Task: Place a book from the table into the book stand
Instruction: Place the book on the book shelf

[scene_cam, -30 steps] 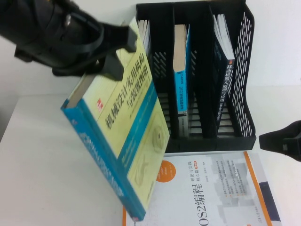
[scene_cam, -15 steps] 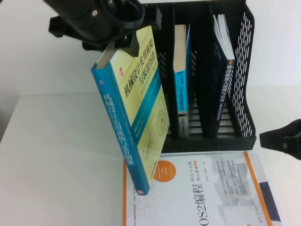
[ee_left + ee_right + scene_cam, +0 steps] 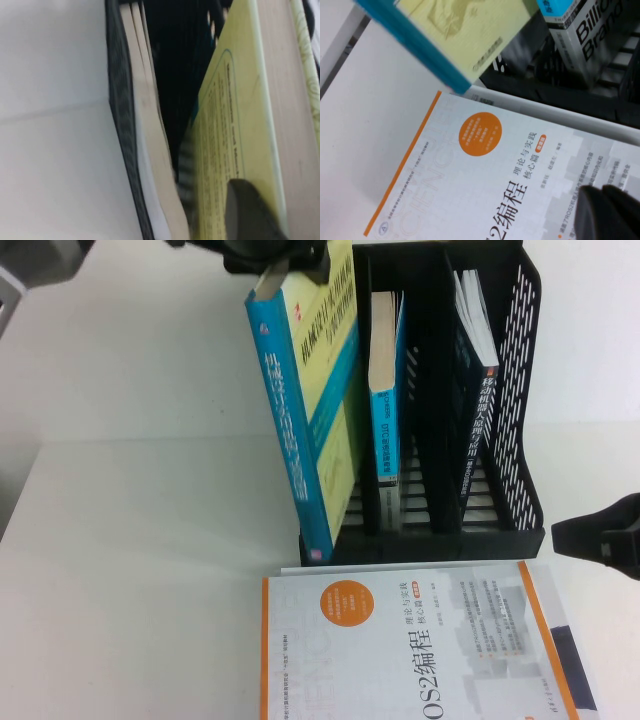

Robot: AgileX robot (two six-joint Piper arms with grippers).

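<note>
My left gripper has the yellow-green book. It will let go of it in the stand's outer slot (image 3: 328,528) (image 3: 186,172), next to the book with pale pages.
The book (image 3: 310,390), pale yellow-green with a blue spine, hangs nearly upright from my left gripper (image 3: 275,255), which is shut on its top edge. Its lower corner is at the front of the left slot of the black book stand (image 3: 510,390). In the left wrist view one finger (image 3: 245,212) presses on the yellow cover (image 3: 225,115), with the dark slot beyond it. My right gripper (image 3: 600,535) is shut and empty at the table's (image 3: 130,590) right edge. It hovers over the white book in the right wrist view (image 3: 607,210), where the held book's corner (image 3: 445,30) also shows.
A white book with an orange circle (image 3: 420,650) lies flat in front of the stand. A thinner blue-spined book (image 3: 385,380) stands in the middle slot, and a dark book (image 3: 478,370) in the right slot. Another book's pages (image 3: 147,125) show in the left slot.
My left gripper has swung the book from tilted to nearly upright. It has carried the book up and right to the stand's left slot. The right arm has not moved.
</note>
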